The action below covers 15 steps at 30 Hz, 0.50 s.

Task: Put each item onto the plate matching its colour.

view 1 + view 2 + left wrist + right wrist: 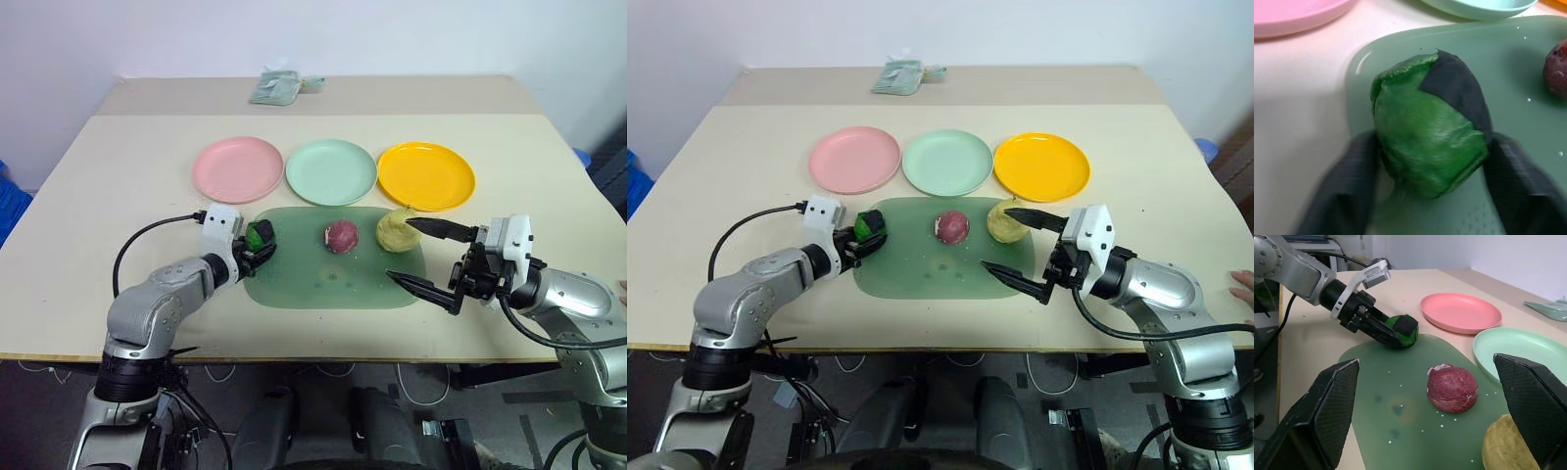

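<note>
Next, I release the dark green item from my left gripper on the near part of the mint green plate [316, 182], towards the pink plate.
At the left end of the green mat [333, 279], the dark green item [261, 234] with its black patch sits between the fingers of my left gripper [260, 245], which is shut on it; the left wrist view shows both fingers pressed against its sides [1430, 142]. The maroon item [341, 236] lies mid-mat. At the mat's right end rests the pale yellow item [396, 231]. My right gripper [400, 251] is wide open beside the yellow item, holding nothing. Behind the mat stand the pink plate [238, 168], the mint green plate [331, 171] and the orange-yellow plate [426, 175].
A folded grey-green cloth [277, 88] lies at the table's far edge. A person's hand [1244, 286] shows at the right table edge. Bare tabletop [118, 186] surrounds the mat and plates.
</note>
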Tool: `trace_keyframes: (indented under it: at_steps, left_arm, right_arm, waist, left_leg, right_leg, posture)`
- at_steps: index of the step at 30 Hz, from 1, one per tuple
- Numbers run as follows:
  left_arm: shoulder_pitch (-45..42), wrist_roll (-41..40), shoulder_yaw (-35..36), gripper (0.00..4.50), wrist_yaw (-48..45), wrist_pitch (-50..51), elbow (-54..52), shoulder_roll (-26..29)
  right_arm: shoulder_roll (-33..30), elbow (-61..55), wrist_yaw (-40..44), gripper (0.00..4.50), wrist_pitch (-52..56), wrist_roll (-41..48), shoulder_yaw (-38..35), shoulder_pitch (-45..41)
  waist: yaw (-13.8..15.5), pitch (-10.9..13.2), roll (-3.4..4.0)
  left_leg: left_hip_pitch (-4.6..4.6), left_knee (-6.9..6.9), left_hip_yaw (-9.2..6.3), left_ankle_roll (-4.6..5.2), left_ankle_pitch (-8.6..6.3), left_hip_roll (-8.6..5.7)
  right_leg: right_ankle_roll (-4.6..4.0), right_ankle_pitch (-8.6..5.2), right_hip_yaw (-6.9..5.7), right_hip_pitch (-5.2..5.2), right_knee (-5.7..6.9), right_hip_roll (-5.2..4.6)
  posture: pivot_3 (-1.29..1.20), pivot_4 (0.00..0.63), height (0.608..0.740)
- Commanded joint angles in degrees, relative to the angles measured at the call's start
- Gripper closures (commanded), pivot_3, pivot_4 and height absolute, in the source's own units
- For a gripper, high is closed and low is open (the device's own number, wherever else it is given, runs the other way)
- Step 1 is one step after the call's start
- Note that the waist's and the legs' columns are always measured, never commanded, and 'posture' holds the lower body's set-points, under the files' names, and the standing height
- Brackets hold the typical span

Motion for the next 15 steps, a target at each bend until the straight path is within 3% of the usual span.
trace_keyframes:
  at_steps: [1,9,15]
  left_arm:
    - [-1.88,1.30,0.52,2.17,-0.57,-1.94,-1.38,-0.27]
    - [-10.32,4.83,1.37,2.17,0.81,-4.45,2.71,-2.40]
    - [-30.21,12.19,-2.12,2.17,1.61,-11.60,30.99,-8.84]
  right_arm:
    - [0.22,-2.09,-0.62,0.00,-1.18,0.04,-1.34,0.25]
    - [0.32,-2.72,-2.50,0.00,-1.54,-0.38,-2.01,0.60]
    - [2.15,-0.42,-7.03,0.00,-2.52,-3.26,-1.41,-3.44]
  waist:
    - [0.00,0.00,0.00]
    - [0.21,0.00,-0.01]
    - [1.45,0.02,-0.06]
  left_leg:
    - [0.00,0.00,0.00,0.00,0.00,0.00]
    - [-0.01,0.03,0.00,0.00,0.00,-0.02]
    - [-0.07,0.28,0.00,-0.01,0.01,-0.05]
  right_leg:
    - [0.00,0.00,0.00,0.00,0.00,0.00]
    - [0.02,0.01,-0.01,0.00,0.02,0.02]
    - [0.30,0.21,-0.03,0.02,0.05,0.17]
  posture:
    - [0.00,0.150,0.740]
    - [0.00,0.150,0.740]
    - [0.00,0.150,0.740]
